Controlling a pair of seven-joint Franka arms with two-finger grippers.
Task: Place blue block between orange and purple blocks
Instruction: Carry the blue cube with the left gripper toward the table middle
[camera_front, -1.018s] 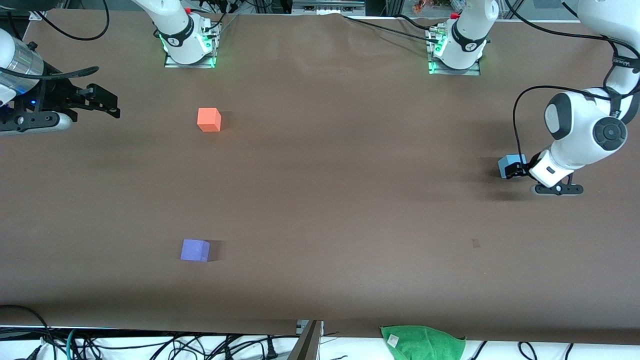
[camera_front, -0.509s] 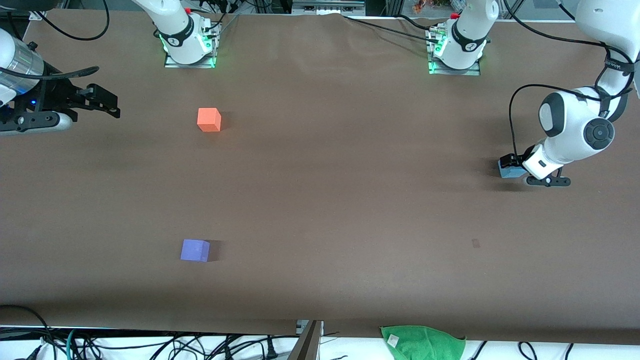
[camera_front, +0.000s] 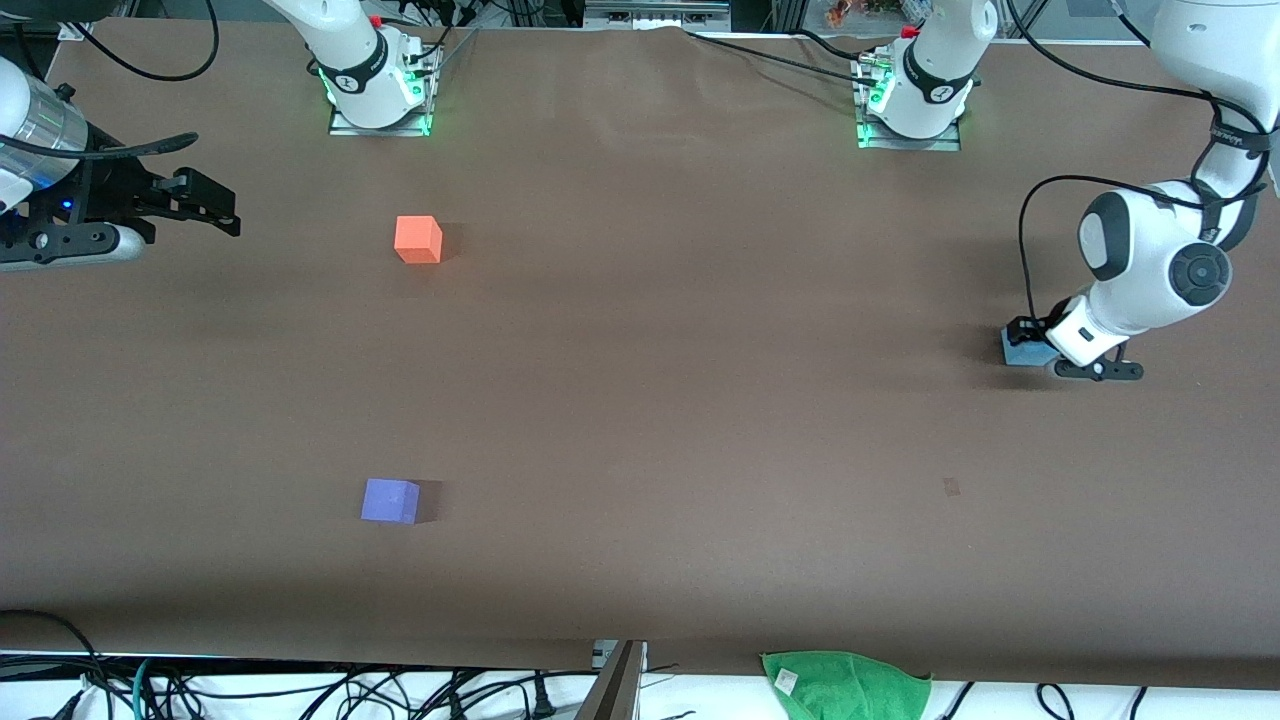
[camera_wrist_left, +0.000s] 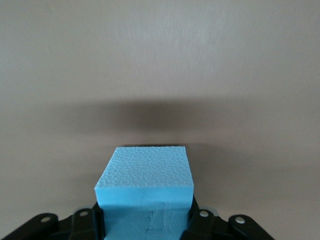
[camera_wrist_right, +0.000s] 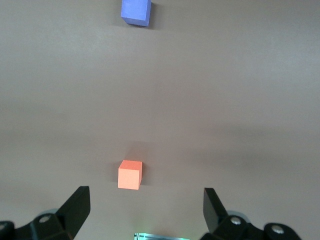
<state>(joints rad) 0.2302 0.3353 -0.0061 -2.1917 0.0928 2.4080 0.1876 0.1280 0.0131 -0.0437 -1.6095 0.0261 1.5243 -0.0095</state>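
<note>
My left gripper should set the blue block, now low at the table's surface, down on the bare middle of the brown table (camera_front: 672, 356).
The blue block (camera_front: 1018, 352) is at the left arm's end of the table, low at the surface. My left gripper (camera_front: 1027, 334) is shut on the blue block (camera_wrist_left: 146, 175), with a black finger (camera_wrist_left: 85, 222) pressed against each side. The orange block (camera_front: 418, 239) is near the right arm's base. The purple block (camera_front: 390, 500) is nearer to the front camera than the orange one, with a wide bare gap between them. My right gripper (camera_front: 222, 208) is open and empty and waits at the right arm's end. Its wrist view shows the orange block (camera_wrist_right: 130, 175) and the purple block (camera_wrist_right: 136, 11).
A green cloth (camera_front: 848, 684) lies off the table's front edge. Cables run along that edge and by the arm bases. A small dark mark (camera_front: 951, 487) is on the brown table cover (camera_front: 680, 400).
My left gripper has come down toward the table with the blue block in it. The right arm and the orange and purple blocks have not moved.
</note>
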